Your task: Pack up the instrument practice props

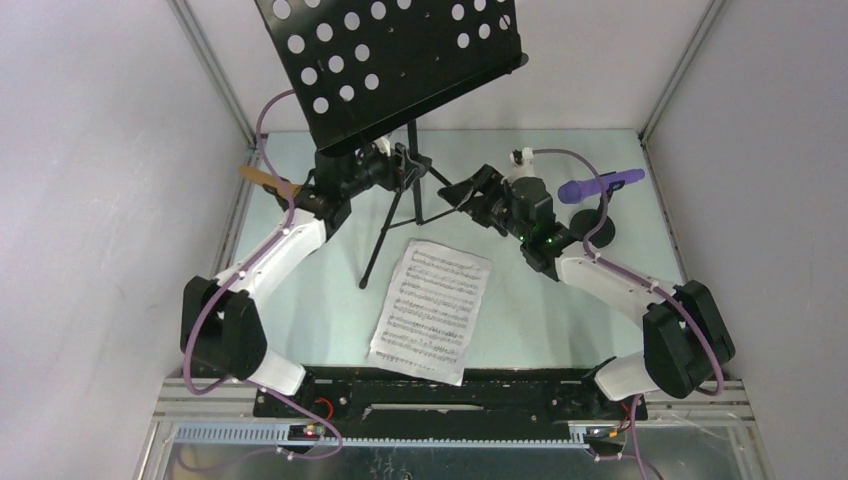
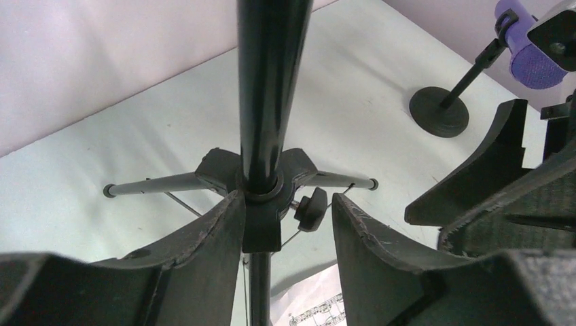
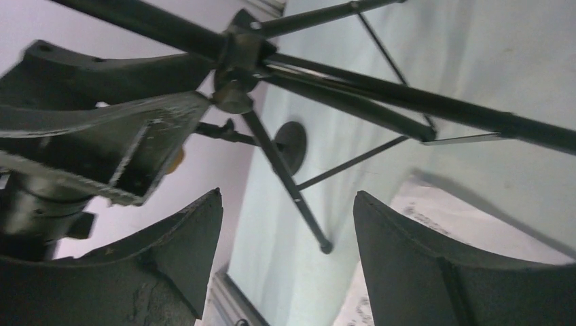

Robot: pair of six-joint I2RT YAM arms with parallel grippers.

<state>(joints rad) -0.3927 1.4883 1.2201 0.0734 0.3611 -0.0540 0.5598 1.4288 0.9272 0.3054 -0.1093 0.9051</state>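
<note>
I need to grip the pole [image 2: 263, 146] above the hub with my left gripper while my right gripper reaches the knob, since the clamp's knob sits within my left gripper's open fingers.
The black perforated music rack [image 1: 385, 60] stands on tripod legs [image 1: 385, 235] at the back middle. My left gripper [image 1: 397, 166] is open, and its fingers straddle the rack's pole [image 2: 266, 102] just above the leg hub [image 2: 261, 187]; the left fingertip [image 2: 227, 217] touches the clamp. My right gripper [image 1: 468, 190] is open and empty, right of the pole and close to the legs [image 3: 292, 183]. A white sheet-music page [image 1: 430, 310] lies flat in front. A purple microphone [image 1: 598, 185] sits in a round-based holder [image 1: 600, 233]. A tan microphone [image 1: 266, 178] shows behind my left arm.
Grey walls and metal frame posts close in the table on the left, right and back. The purple microphone's holder [image 2: 439, 111] stands at the back right. A second round base [image 3: 291, 144] stands by the left wall. My two grippers are close together by the pole.
</note>
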